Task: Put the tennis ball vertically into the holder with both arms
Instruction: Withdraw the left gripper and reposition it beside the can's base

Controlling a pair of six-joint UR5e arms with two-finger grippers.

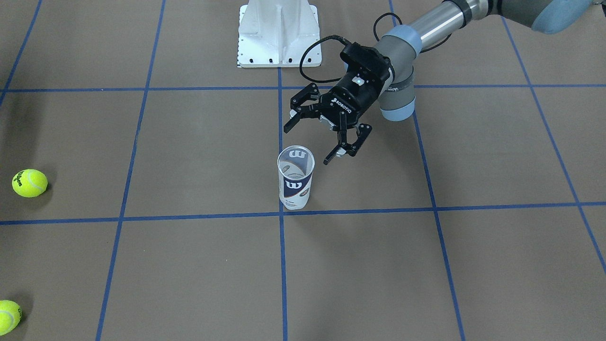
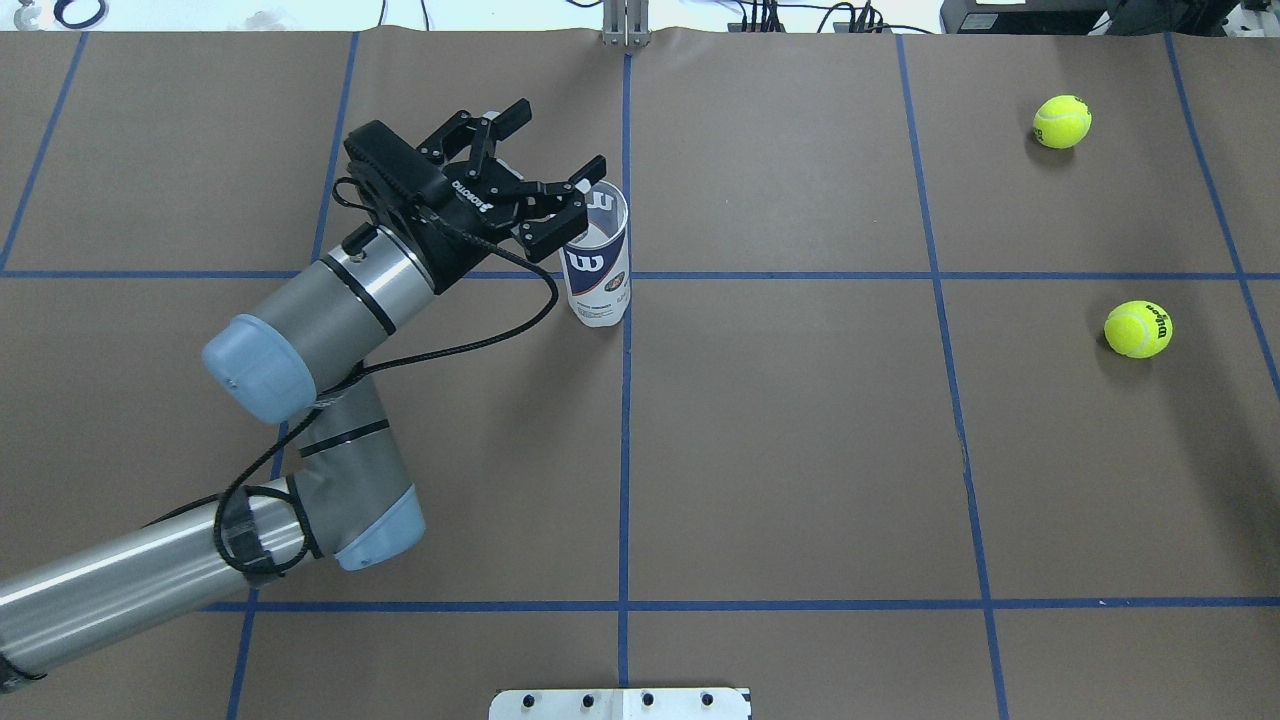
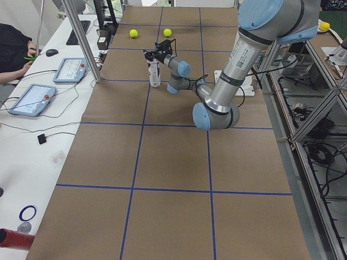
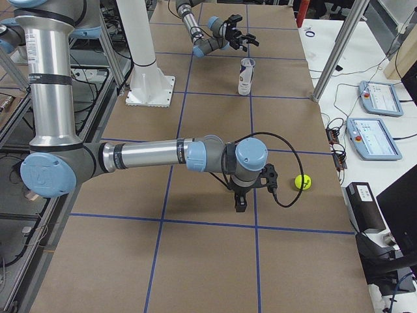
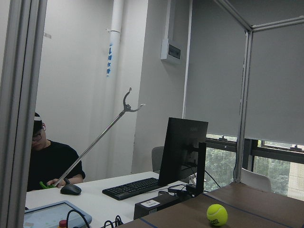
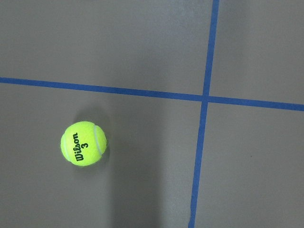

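The robot's right gripper needs to next move to the tennis ball nearer the white pedestal and close around that ball's middle [image 1: 30,183] [image 6: 84,143].
The holder [image 1: 296,179] [image 2: 598,262] [image 3: 154,72] [image 4: 245,75], a clear can with a navy-and-white label, stands upright with its mouth open near the table's middle. My left gripper [image 1: 308,143] [image 2: 560,135] is open and empty, hovering beside the holder's rim at about its height. One tennis ball [image 2: 1138,330] [image 1: 29,183] [image 4: 301,181] lies far to the robot's right, and a second tennis ball [image 2: 1062,121] [image 1: 8,315] lies further out. The right wrist view looks down on a tennis ball [image 6: 83,142]. My right gripper [image 4: 240,203] points down near a ball; it is open.
The white pedestal [image 1: 279,33] [image 2: 620,703] stands at the robot's side of the table. A seated person [image 5: 47,161] holds a long grabber stick at a side desk with tablets [image 3: 70,69]. Metal posts [image 3: 81,38] rise at the table's edge.
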